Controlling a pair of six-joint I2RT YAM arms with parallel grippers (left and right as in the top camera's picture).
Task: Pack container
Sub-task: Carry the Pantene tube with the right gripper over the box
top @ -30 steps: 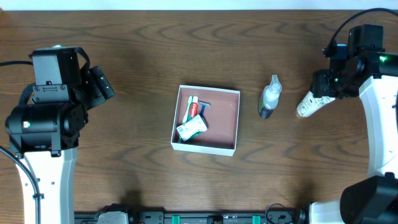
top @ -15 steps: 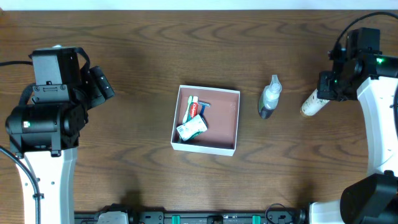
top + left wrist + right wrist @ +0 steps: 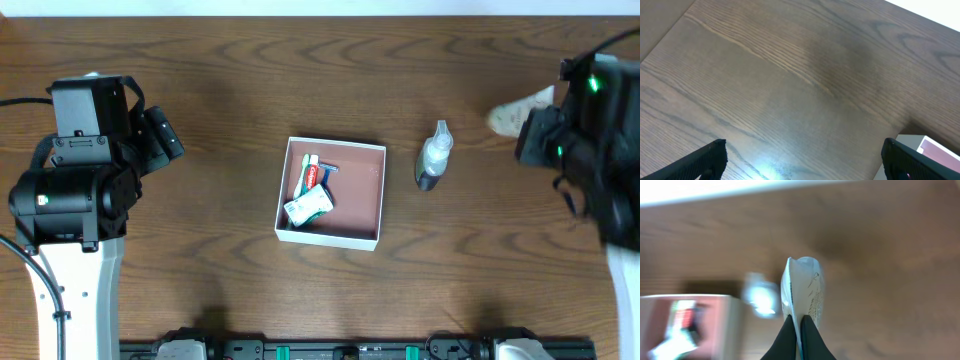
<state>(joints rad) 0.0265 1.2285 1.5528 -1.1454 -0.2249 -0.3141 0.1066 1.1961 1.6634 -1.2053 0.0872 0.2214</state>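
Next, my right gripper puts the white squeeze tube down in the container (image 3: 364,181) (image 3: 713,322), between the toothpaste and the container's side nearest the spray bottle.
The container (image 3: 364,196), a shallow white box with a pinkish-brown inside, sits mid-table and holds a toothpaste tube (image 3: 310,177) and a white packet (image 3: 308,207). Its wall (image 3: 731,326) shows blurred at the left of the right wrist view, and its corner (image 3: 934,149) at the lower right of the left wrist view. My right gripper (image 3: 796,322) is shut on a white squeeze tube (image 3: 807,286), lifted off the table at the far right (image 3: 520,109). My left gripper (image 3: 805,162) stands wide open over bare wood, far left of the box.
A clear spray bottle (image 3: 433,156) with a dark base lies on the table between the box and the right arm, blurred in the right wrist view (image 3: 760,297). The left arm's body (image 3: 75,190) fills the left side.
The right gripper has closed on the white tube and lifted it off the table, swinging up and toward the far edge. The left arm has not moved.
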